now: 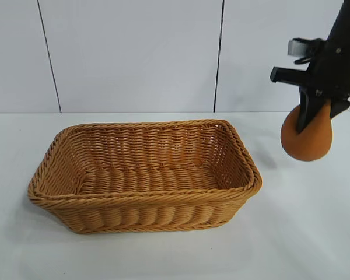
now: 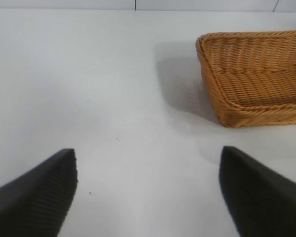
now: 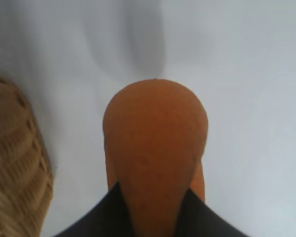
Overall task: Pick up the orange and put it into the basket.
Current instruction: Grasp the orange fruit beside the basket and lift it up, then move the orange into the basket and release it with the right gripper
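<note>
My right gripper should release the orange on the bare wicker bottom around the middle of the basket (image 1: 162, 172).
My right gripper (image 1: 312, 119) is shut on the orange, an orange-brown round fruit with a raised neck, and holds it in the air to the right of the basket (image 1: 46, 166), apart from its rim. In the right wrist view the orange (image 3: 155, 133) hangs between the black fingers (image 3: 103, 217) and the basket's edge (image 3: 17, 168) shows beside it. The basket is a large golden-brown wicker one and holds nothing. My left gripper (image 2: 148, 192) is open and empty above the white table, with the basket (image 2: 227, 106) farther off.
The white table (image 1: 315, 233) lies around the basket. A white panelled wall (image 1: 134, 52) stands behind it.
</note>
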You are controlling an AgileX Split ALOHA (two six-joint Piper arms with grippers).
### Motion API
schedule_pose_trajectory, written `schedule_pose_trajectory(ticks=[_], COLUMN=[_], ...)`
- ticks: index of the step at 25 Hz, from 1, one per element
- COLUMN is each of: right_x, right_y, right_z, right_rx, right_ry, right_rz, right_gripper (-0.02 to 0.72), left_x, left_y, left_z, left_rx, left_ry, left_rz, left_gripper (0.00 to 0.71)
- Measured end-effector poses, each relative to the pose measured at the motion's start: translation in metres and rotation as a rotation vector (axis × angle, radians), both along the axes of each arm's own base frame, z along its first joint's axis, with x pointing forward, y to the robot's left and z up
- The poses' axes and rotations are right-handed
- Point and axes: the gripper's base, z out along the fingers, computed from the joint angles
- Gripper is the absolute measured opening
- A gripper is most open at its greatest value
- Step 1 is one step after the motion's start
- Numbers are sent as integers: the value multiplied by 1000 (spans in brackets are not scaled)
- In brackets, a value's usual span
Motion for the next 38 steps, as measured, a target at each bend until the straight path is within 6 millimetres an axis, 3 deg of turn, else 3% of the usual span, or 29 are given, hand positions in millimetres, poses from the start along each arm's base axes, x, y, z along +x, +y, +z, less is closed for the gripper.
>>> schedule_pose_trajectory(ticks=[5, 9, 21, 27, 35, 38], right_x=[-10, -16, -52, -58, -44, -42], right_y=[5, 24, 160, 198, 208, 209], right_z=[35, 43, 45, 15, -49, -65], right_rx=[65, 72, 160, 164, 120, 108], right_ry=[-85, -107, -257, -244, -159, -136], right_rz=[12, 67, 329, 386, 353, 350], right_gripper=[64, 64, 64, 64, 64, 64], left_x=[0, 0, 0, 0, 0, 0], left_y=[0, 0, 0, 0, 0, 0], left_z=[0, 0, 0, 0, 0, 0], left_rx=[0, 0, 0, 0, 0, 0], left_ry=[0, 0, 0, 0, 0, 0], left_rz=[0, 0, 0, 0, 0, 0], left_gripper=[567, 567, 567, 567, 567, 567])
